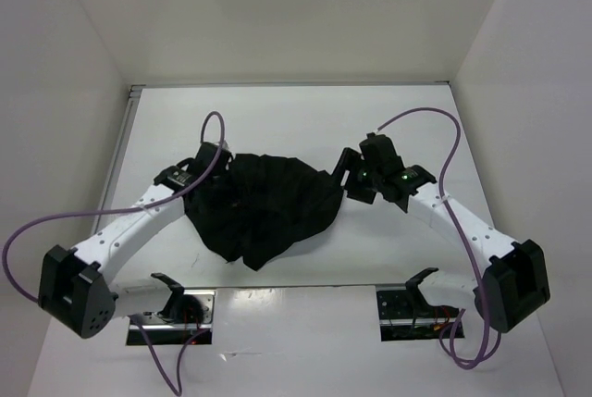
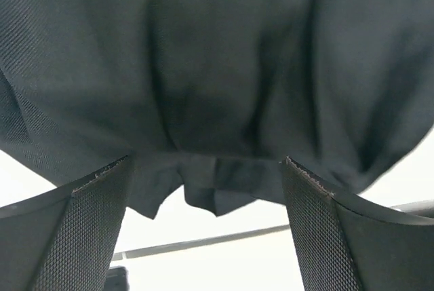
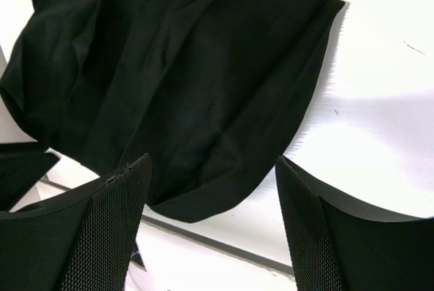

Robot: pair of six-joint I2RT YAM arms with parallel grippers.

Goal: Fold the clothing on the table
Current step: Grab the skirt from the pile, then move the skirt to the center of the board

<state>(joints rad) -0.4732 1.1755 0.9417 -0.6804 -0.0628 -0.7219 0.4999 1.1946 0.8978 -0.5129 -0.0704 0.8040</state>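
Observation:
Next, I close my right gripper on the black clothing's corner (image 1: pixel 337 191) (image 3: pixel 331 11), the one farthest away from my left gripper.
The black clothing (image 1: pixel 264 207) lies bunched in a rough fan on the white table (image 1: pixel 277 119), its point toward the near edge. At its left rim stands my left gripper (image 1: pixel 205 173), open; in the left wrist view the clothing (image 2: pixel 217 74) fills the upper frame and its hem hangs just beyond the fingertips (image 2: pixel 102 189), with nothing between them. My right gripper (image 1: pixel 344 175) is open at the garment's right corner. The right wrist view shows the clothing (image 3: pixel 183 81) ahead of the spread fingers (image 3: pixel 122 196), which hold nothing.
White walls (image 1: pixel 65 92) enclose the table on three sides. A metal edge rail (image 1: pixel 120 152) runs along the left side. Purple cables (image 1: pixel 435 138) loop over both arms. Two black mounts (image 1: pixel 407 309) sit at the near edge.

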